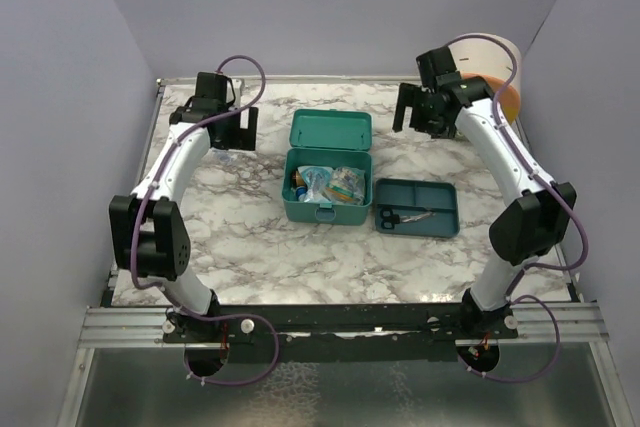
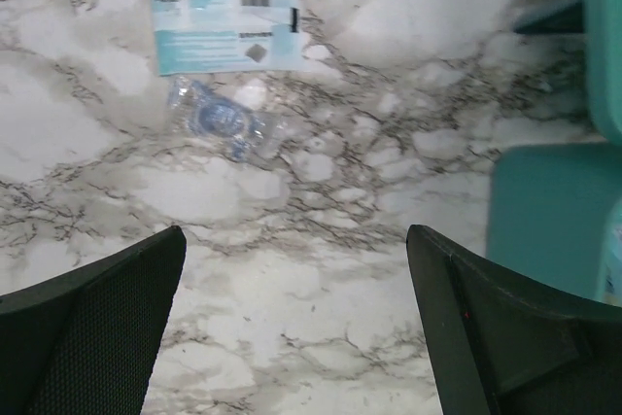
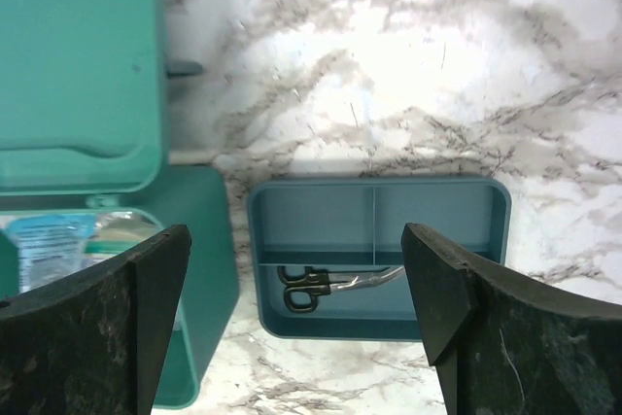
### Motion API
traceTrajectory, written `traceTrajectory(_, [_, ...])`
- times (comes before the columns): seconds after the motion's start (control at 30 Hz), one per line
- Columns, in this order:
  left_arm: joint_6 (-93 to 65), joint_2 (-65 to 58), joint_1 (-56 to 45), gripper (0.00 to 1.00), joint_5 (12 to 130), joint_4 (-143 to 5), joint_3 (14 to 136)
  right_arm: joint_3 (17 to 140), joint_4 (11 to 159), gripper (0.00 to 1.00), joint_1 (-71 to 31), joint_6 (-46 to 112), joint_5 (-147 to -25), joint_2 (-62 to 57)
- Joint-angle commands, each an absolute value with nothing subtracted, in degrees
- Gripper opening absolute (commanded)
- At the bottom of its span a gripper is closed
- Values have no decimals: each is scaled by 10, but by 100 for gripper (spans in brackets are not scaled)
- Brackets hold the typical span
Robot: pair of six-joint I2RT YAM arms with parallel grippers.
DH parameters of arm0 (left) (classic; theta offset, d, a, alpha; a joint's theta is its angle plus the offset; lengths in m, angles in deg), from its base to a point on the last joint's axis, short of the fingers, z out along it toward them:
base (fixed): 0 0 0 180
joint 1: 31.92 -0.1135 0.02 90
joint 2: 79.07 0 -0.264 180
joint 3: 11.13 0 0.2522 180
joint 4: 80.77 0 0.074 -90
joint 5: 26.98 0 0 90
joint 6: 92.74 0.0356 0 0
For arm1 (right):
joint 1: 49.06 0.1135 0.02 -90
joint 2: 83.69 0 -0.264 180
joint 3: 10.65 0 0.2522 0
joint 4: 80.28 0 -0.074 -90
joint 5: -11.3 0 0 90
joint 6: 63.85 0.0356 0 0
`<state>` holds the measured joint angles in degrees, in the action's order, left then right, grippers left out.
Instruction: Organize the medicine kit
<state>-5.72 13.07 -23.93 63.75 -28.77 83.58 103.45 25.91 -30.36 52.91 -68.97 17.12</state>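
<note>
Next, my left gripper closes on the middle of the clear blister piece [image 1: 224, 156] [image 2: 223, 120], which is lying next to the light-blue packet on the marble.
The teal medicine kit [image 1: 327, 209] stands open at the table's middle, lid [image 1: 331, 130] laid back, with packets and small items inside. It also shows in the right wrist view [image 3: 199, 269] and at the right edge of the left wrist view [image 2: 544, 216]. A light-blue packet [image 2: 225, 38] with a clear blister piece [image 2: 216, 120] lies on the marble left of the kit. My left gripper [image 2: 292, 318] is open and empty above the marble near that packet. My right gripper [image 3: 296, 323] is open and empty, held high over the flat teal tray [image 3: 379, 201].
The flat teal tray [image 1: 416, 208], right of the kit, holds black-handled scissors [image 3: 330, 284] in its near compartment. A round cream and orange container [image 1: 490, 72] stands at the back right corner. Grey walls close in the table on three sides.
</note>
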Motion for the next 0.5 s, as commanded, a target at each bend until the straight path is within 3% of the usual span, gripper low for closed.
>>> traceTrajectory(0.0, [-56, 211, -285, 99, 640, -264, 887, 1120, 203, 92, -302, 521, -666, 180])
traceTrajectory(0.17, [-17, 288, -288, 99, 631, -247, 927, 1176, 183, 92, -302, 504, -654, 194])
traceTrajectory(0.47, [30, 346, -294, 92, 611, -245, 922, 1127, 202, 92, -303, 513, -656, 160])
